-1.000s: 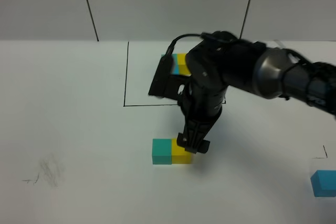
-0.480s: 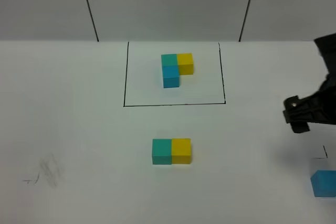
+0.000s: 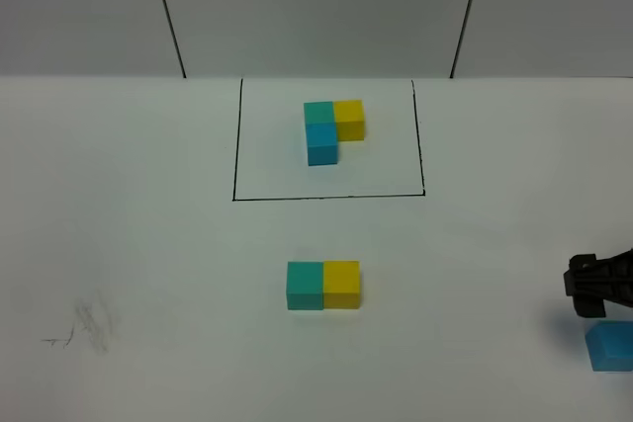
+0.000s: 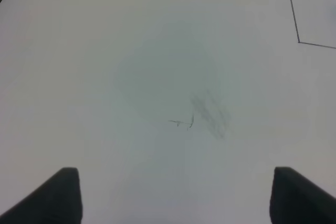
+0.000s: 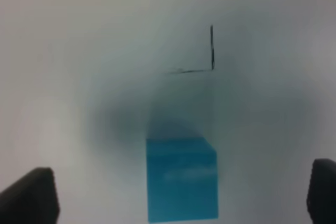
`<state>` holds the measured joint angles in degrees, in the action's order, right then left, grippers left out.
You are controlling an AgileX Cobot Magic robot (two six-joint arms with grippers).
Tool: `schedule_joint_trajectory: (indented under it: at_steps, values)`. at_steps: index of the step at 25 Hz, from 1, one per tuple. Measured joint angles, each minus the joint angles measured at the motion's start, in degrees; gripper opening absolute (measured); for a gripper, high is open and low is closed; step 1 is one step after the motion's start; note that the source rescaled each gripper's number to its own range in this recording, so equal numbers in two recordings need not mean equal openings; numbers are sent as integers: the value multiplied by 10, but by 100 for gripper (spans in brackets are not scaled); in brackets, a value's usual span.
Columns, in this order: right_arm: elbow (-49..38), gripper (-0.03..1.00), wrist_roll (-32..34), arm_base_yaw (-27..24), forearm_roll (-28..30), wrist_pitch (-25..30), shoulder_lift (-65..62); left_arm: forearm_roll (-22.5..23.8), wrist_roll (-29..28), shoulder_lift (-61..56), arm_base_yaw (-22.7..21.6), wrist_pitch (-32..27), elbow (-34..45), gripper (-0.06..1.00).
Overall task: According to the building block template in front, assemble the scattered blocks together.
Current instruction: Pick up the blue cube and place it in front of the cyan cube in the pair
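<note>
My right gripper is to go down next and close on the opposite sides (image 3: 610,346) (image 5: 182,180) of the loose sky-blue cube, close to the small black corner mark.
The building block template (image 3: 329,129) is an L of teal-green, yellow and sky-blue cubes inside a black drawn rectangle at the back. A loose teal-green cube (image 3: 305,286) and a loose yellow cube (image 3: 342,285) sit side by side, touching, at mid-table. The loose sky-blue cube (image 3: 610,346) lies at the far right edge; it also shows in the right wrist view (image 5: 181,178). My right gripper (image 3: 596,287) hovers just behind it, open and empty (image 5: 184,195). My left gripper (image 4: 176,195) is open over bare table, outside the exterior high view.
A grey pencil smudge (image 3: 89,323) marks the table at the front left, also seen in the left wrist view (image 4: 207,114). A small black corner mark (image 5: 202,56) is drawn near the sky-blue cube. The wall with dark seams rises behind the table.
My right gripper let go of the yellow cube beside the teal-green one, swung away to the right and came down behind the sky-blue cube.
</note>
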<state>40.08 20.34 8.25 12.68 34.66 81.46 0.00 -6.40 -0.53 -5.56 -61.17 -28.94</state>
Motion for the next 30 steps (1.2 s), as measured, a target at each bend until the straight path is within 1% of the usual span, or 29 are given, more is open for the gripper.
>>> schedule_joint_trajectory:
  at_steps: [5,9,13,15,19,20,22,24,26,27,30]
  values:
    - [-21,90,-14,-17,-15,-32,50,0,0,0,0,0,0,59]
    - [-37,88,-21,-30,-16,-69,85,0,0,0,0,0,0,59]
    - [-40,86,-30,-34,-16,-88,110,0,0,0,0,0,0,59]
    - [-40,84,-35,-34,-18,-98,121,0,0,0,0,0,0,59]
    - [-40,74,-45,-34,-30,-106,144,0,0,0,0,0,0,59]
    - [-40,70,-46,-34,-31,-106,148,0,0,0,0,0,0,59]
    - [-40,59,-46,-34,-35,-106,151,0,0,0,0,0,0,59]
    - [-40,35,-50,-34,-35,-106,152,0,0,0,0,0,0,59]
    - [-40,0,-58,-34,-36,-106,153,0,0,0,0,0,0,59]
    - [-40,3,-65,-34,-35,-104,152,0,0,0,0,0,0,59]
    - [-40,3,-76,-33,-42,-84,138,0,0,0,0,1,0,59]
